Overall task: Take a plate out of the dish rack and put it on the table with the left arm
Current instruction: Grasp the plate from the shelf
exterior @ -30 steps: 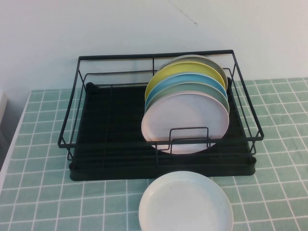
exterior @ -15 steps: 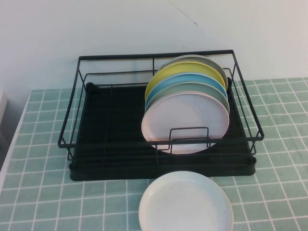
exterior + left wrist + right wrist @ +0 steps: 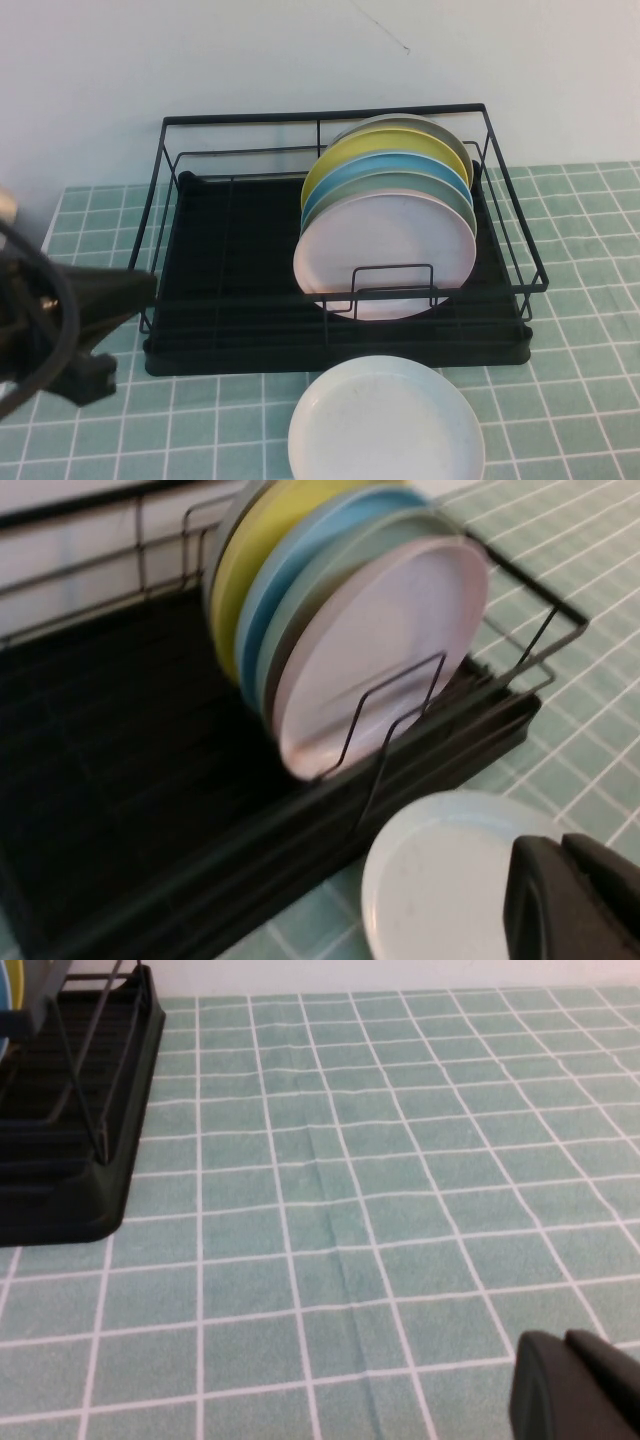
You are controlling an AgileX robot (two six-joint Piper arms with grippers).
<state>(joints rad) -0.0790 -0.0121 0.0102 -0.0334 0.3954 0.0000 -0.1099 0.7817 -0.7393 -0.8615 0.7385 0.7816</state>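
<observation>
My left gripper should close on the side edge (image 3: 297, 258) (image 3: 279, 718) of the pale pink plate, where it faces the empty part of the black dish rack.
The pale pink plate (image 3: 385, 255) stands upright at the front of a row of plates in the black dish rack (image 3: 230, 300), behind a wire loop; it also shows in the left wrist view (image 3: 385, 650). My left arm (image 3: 70, 320) is at the left edge of the high view, beside the rack's front left corner. My left gripper (image 3: 575, 885) is shut and empty, at the rack's front left corner, well left of a white plate. My right gripper (image 3: 580, 1385) is shut and empty above the tiled table (image 3: 350, 1160), out of the high view.
A white plate (image 3: 387, 425) lies flat on the table (image 3: 580, 330) just in front of the rack. Yellow, blue and grey-green plates (image 3: 390, 165) stand behind the pink one. The rack's corner shows in the right wrist view (image 3: 70, 1160). A white wall is behind.
My left arm has come into the high view from the left edge; it was out of view before. The plates and rack have not moved.
</observation>
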